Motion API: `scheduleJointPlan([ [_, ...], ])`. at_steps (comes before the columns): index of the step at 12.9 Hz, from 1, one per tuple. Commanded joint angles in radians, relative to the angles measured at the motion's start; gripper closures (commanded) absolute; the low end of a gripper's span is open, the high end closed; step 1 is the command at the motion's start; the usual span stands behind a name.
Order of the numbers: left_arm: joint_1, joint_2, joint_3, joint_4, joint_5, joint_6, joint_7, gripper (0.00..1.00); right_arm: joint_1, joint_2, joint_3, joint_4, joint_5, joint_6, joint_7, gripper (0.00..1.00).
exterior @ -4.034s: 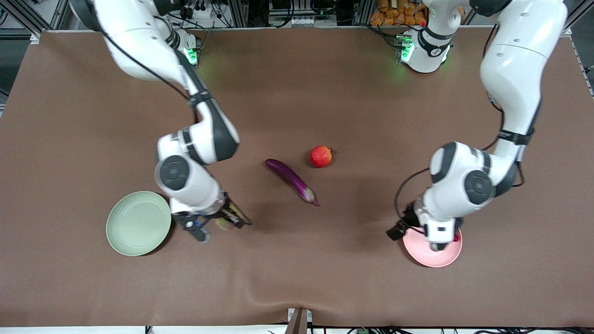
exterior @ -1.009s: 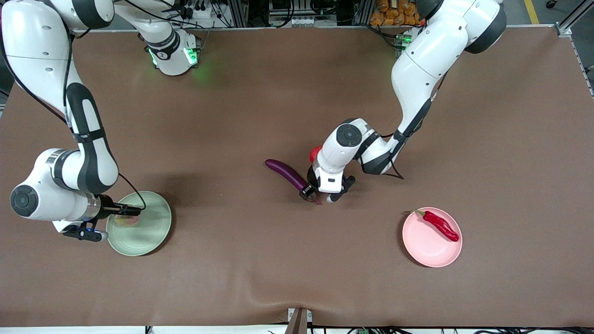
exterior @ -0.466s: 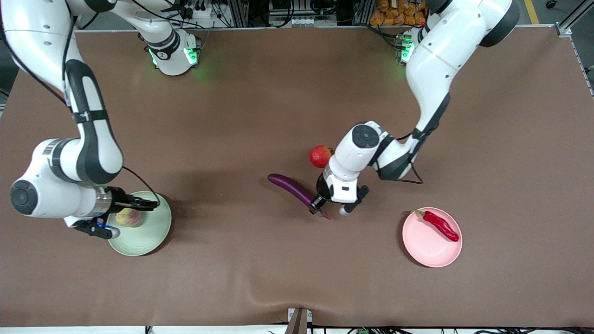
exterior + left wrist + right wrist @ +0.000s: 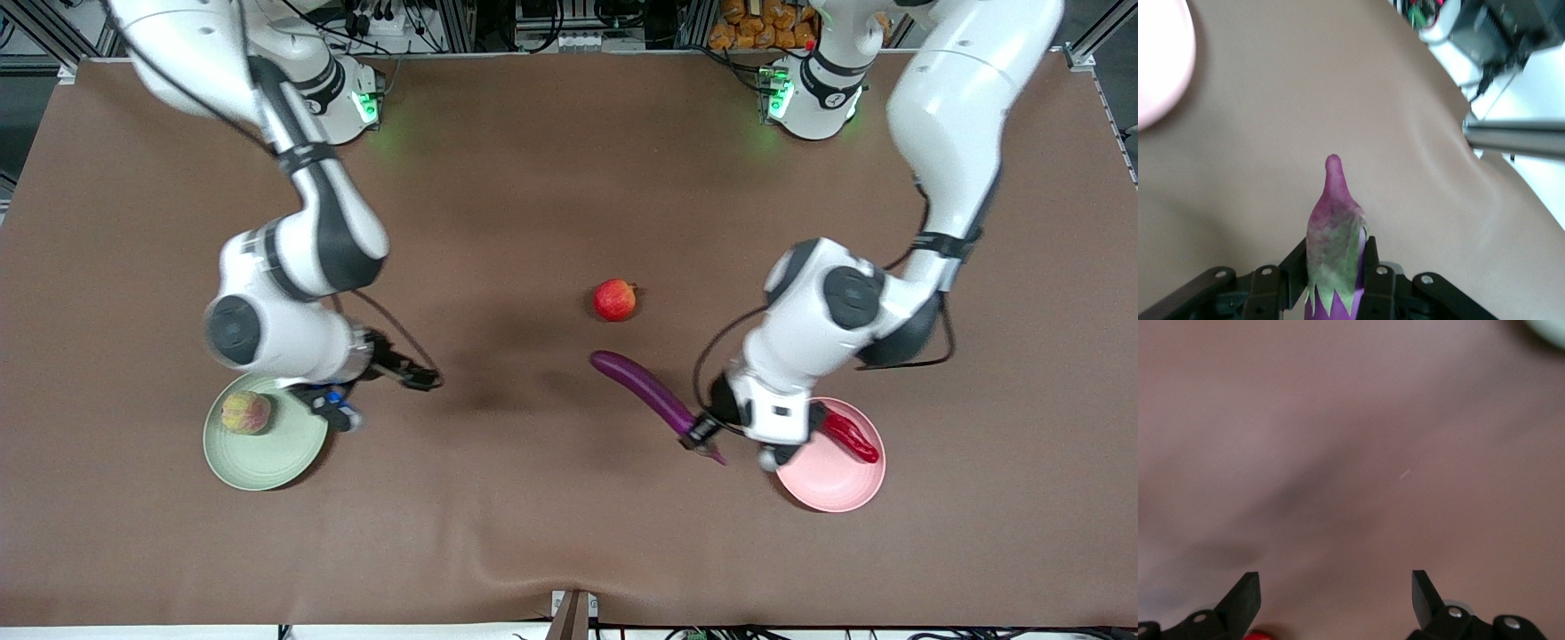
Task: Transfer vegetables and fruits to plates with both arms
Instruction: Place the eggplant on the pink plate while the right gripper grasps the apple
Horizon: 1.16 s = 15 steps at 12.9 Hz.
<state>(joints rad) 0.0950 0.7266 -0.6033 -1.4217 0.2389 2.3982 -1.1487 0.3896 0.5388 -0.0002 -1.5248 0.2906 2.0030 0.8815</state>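
Note:
Next, I need to carry the purple eggplant over and down to the pink plate [image 4: 811,466] [image 4: 1147,63] with my left gripper, and let go of it there beside the red chili pepper. The eggplant is still held high above the table and short of that plate, so it's too early to let go.
My left gripper [image 4: 704,437] is shut on the stem end of the long purple eggplant [image 4: 642,389] and holds it just beside the pale pink plate [image 4: 836,484]. The left wrist view shows the eggplant's green-capped end [image 4: 1335,247] pinched between the fingers. The red chili pepper [image 4: 851,437] lies on the pink plate, partly hidden by the left arm. The red pomegranate-like fruit [image 4: 614,300] sits on the table near the middle. The yellowish-pink ribbed fruit [image 4: 246,412] lies on the pale green plate [image 4: 276,462]. My right gripper [image 4: 427,380] is open and empty over the table beside the green plate.
The brown table cloth has a raised wrinkle [image 4: 533,569] near the edge closest to the front camera. The pink plate's rim [image 4: 1161,67] shows in the left wrist view. Both arm bases stand at the edge farthest from the front camera.
My left gripper has carried the eggplant from the table's middle to beside the pink plate. My right gripper has left the ribbed fruit on the green plate and moved toward the middle.

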Motion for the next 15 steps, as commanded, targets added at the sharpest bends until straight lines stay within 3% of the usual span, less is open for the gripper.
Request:
scheduleJointPlan([
  [1,0.089,0.022,-0.029,0.015,-0.023,-0.053,0.150,1.00,0.070,0.059,-0.012,0.099,0.015,-0.004,0.158,0.00],
  [9,0.311,0.106,0.002,0.009,-0.030,-0.056,0.548,1.00,0.365,0.170,-0.017,0.149,-0.020,0.218,0.528,0.00],
  [13,0.308,0.178,0.033,0.013,-0.159,-0.016,0.574,1.00,0.440,0.197,-0.017,0.133,-0.070,0.217,0.629,0.00],
  [15,0.289,0.183,0.083,0.007,-0.185,0.024,0.570,1.00,0.459,0.222,-0.017,0.133,-0.103,0.218,0.666,0.00],
])
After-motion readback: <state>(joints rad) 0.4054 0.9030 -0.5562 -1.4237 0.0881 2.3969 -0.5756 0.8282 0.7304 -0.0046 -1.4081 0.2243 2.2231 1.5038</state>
